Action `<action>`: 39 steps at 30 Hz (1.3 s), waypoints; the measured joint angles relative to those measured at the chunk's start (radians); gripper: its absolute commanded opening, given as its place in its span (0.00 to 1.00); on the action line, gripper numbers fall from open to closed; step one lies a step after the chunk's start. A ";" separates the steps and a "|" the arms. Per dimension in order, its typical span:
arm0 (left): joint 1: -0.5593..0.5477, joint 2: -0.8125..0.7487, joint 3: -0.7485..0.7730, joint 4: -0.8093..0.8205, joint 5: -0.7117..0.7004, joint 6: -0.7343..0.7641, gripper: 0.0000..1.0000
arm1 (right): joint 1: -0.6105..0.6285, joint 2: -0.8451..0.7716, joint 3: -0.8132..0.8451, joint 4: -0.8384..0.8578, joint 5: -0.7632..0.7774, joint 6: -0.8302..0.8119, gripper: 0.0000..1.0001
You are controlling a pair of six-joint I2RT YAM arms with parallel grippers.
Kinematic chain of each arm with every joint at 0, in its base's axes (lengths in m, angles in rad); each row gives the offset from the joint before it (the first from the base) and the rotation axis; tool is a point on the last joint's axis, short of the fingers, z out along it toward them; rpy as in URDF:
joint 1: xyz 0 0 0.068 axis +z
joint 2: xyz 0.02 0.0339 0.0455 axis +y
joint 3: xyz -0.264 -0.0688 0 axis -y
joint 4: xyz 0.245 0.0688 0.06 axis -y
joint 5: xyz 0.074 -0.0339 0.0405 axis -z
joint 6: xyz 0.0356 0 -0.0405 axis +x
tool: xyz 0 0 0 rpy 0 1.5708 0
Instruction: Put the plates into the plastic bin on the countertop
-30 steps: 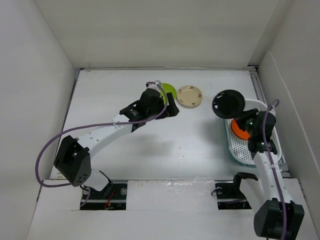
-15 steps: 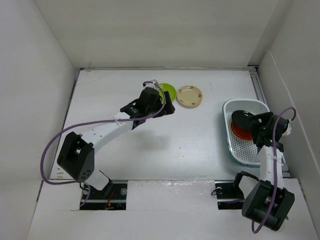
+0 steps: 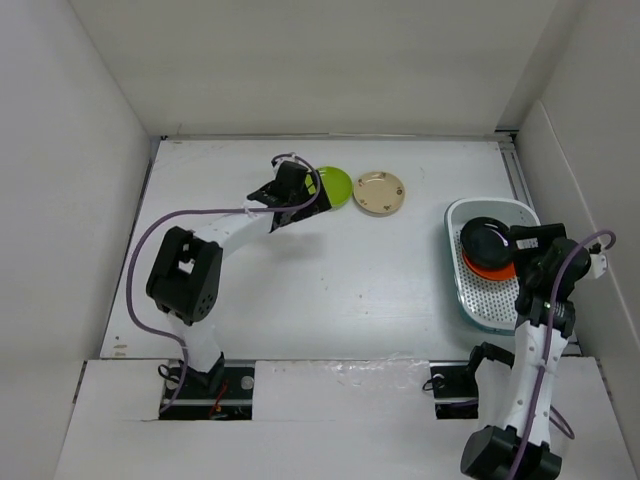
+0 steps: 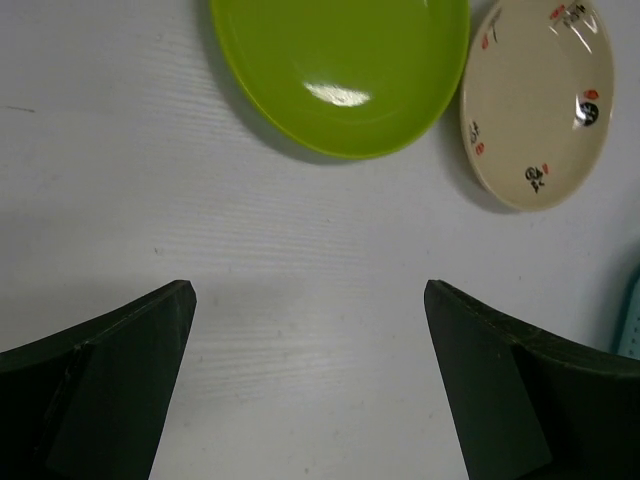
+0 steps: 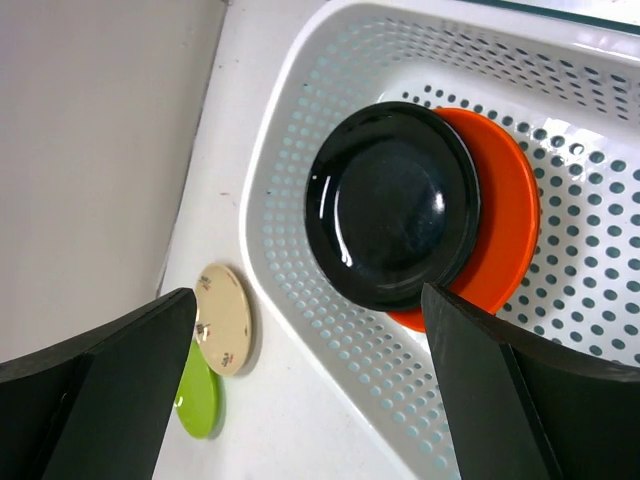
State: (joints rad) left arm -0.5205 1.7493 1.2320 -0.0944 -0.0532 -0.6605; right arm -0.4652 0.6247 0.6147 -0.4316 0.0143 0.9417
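Observation:
My left gripper is to close next on the green plate's rim (image 3: 312, 185) (image 4: 243, 98), on the side that faces away from the beige plate.
A lime green plate (image 3: 333, 185) (image 4: 340, 70) and a beige plate with red and black markings (image 3: 380, 192) (image 4: 535, 100) lie side by side at the back of the countertop (image 3: 340, 280). My left gripper (image 3: 306, 192) (image 4: 310, 290) hangs open just left of the green plate, with bare countertop between its fingers. In the plastic bin (image 3: 470, 300) (image 5: 300, 150) at the right, a black plate (image 3: 487, 240) (image 5: 392, 205) rests on an orange plate (image 3: 497, 268) (image 5: 510, 230). My right gripper (image 3: 522, 243) (image 5: 310, 292) stands open above the bin and holds nothing.
White walls enclose the countertop on three sides. The bin sits close to the right wall, beside a metal rail (image 3: 520, 175). A purple cable (image 3: 150, 250) loops out from the left arm. The arm bases stand at the near edge.
My right gripper has opened and let go of the black plate, which now lies on the orange one in the bin. The left arm swung left, uncovering the green plate.

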 measured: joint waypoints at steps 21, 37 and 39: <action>0.138 0.467 0.407 0.050 0.076 -0.042 0.52 | 0.000 -0.029 -0.003 0.051 -0.361 -0.039 0.97; 0.140 0.232 0.179 -0.033 0.002 -0.066 0.00 | 0.212 0.129 0.031 0.235 -0.587 -0.128 0.96; 0.136 0.087 0.099 -0.044 0.028 -0.039 0.00 | 0.329 0.196 0.051 0.264 -0.605 -0.162 0.96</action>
State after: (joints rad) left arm -0.3847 1.8362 1.3312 -0.1383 -0.0254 -0.6994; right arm -0.1364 0.8204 0.6659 -0.1677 -0.5907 0.7799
